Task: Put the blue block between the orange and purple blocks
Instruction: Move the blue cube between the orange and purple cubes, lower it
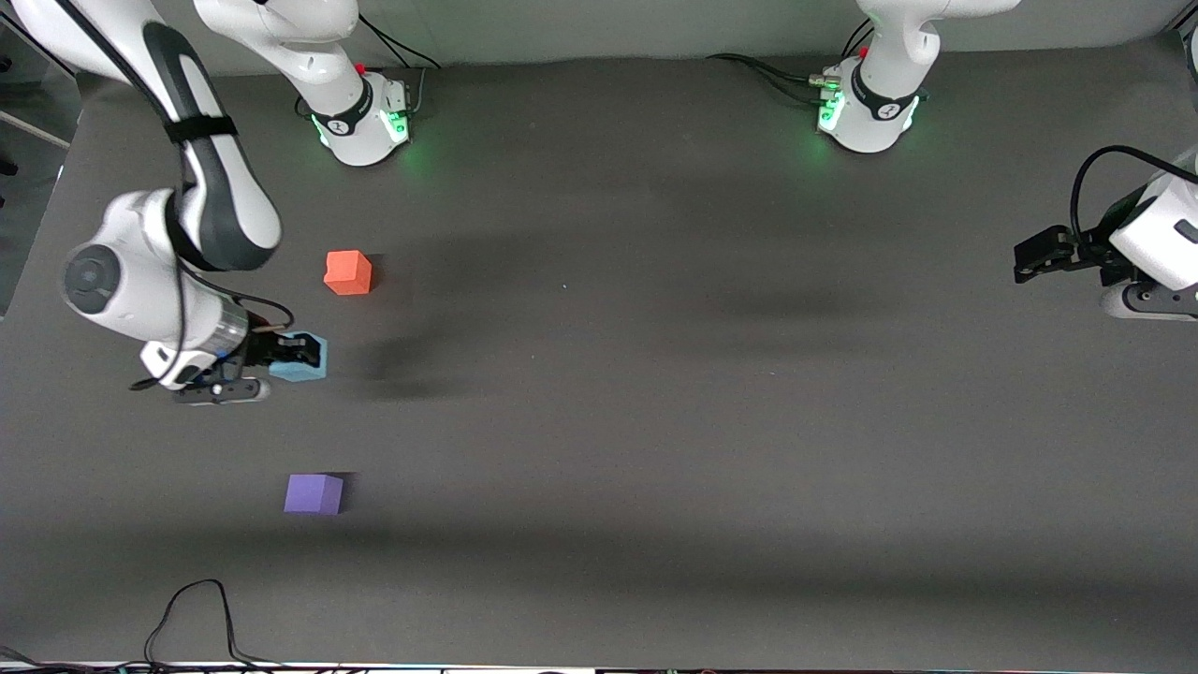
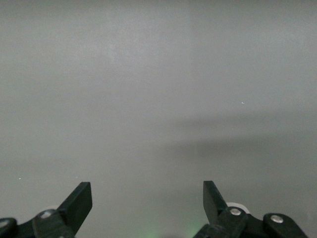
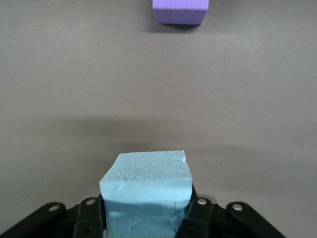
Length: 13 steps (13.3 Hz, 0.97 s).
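The robot's right gripper should release the blue block on the table, midway (image 1: 332,382) between the orange and purple blocks.
My right gripper (image 1: 298,356) is shut on the light blue block (image 1: 306,371), low over the table in the gap between the orange block (image 1: 348,272) and the purple block (image 1: 314,493). The orange block lies farther from the front camera and the purple block nearer to it. In the right wrist view the blue block (image 3: 146,181) sits squeezed between the jaws of the right gripper (image 3: 146,220), with the purple block (image 3: 179,11) ahead of it. My left gripper (image 1: 1028,260) waits open and empty at the left arm's end of the table; its own wrist view shows the left gripper (image 2: 147,198) over bare table.
The dark grey table (image 1: 655,421) carries the two arm bases (image 1: 360,122) (image 1: 866,112) along the edge farthest from the front camera. A black cable (image 1: 192,613) loops near the front edge, at the right arm's end.
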Tool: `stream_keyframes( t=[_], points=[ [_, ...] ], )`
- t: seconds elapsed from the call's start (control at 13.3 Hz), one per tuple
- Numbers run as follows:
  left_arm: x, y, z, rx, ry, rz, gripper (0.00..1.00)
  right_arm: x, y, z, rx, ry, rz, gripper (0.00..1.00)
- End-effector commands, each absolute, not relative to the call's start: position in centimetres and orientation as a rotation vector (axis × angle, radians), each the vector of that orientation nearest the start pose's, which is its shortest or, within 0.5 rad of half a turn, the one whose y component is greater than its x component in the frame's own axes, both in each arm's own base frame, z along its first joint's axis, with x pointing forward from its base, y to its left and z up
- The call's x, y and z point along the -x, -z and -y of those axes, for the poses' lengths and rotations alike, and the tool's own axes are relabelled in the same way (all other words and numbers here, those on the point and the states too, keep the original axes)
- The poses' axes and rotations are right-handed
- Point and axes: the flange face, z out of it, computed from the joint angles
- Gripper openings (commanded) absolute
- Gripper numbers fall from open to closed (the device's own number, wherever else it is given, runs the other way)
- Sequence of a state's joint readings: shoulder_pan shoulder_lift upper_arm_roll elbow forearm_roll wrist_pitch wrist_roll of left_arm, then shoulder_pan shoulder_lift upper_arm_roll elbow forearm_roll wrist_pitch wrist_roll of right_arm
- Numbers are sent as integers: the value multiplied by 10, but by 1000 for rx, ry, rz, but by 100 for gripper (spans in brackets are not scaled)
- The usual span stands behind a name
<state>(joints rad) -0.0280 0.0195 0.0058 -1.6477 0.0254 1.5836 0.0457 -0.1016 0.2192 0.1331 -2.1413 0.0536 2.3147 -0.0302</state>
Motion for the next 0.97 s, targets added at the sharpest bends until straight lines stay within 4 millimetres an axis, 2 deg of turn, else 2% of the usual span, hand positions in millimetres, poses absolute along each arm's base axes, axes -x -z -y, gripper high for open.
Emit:
stream_keyframes(
  t=[0.0, 0.22, 0.38, 0.6, 0.67, 0.75, 0.82, 0.9],
  points=[
    [-554, -584, 11, 3116, -134, -107, 100, -567, -255, -17, 3060, -14, 59, 33],
    [-554, -583, 11, 3116, -134, -104, 100, -563, -213, -16, 3058, 20, 47, 34],
    [-554, -583, 11, 3116, -132, -104, 100, -559, -196, -10, 3060, 22, 24, 34],
    [-554, -583, 12, 3118, -132, -104, 100, -554, -190, 1, 3070, 1, 3, 40],
    [-554, -583, 12, 3118, -132, -104, 100, -554, -189, 1, 3069, -2, 0, 52],
    [-554, -583, 11, 3118, -134, -104, 100, -554, -190, 1, 3071, -2, -8, 78],
    [-554, -583, 12, 3118, -132, -104, 100, -555, -195, -1, 3071, 2, -17, 100],
    [-554, -583, 11, 3118, -134, -104, 100, -556, -200, -1, 3071, -3, -18, 100]
  ],
)
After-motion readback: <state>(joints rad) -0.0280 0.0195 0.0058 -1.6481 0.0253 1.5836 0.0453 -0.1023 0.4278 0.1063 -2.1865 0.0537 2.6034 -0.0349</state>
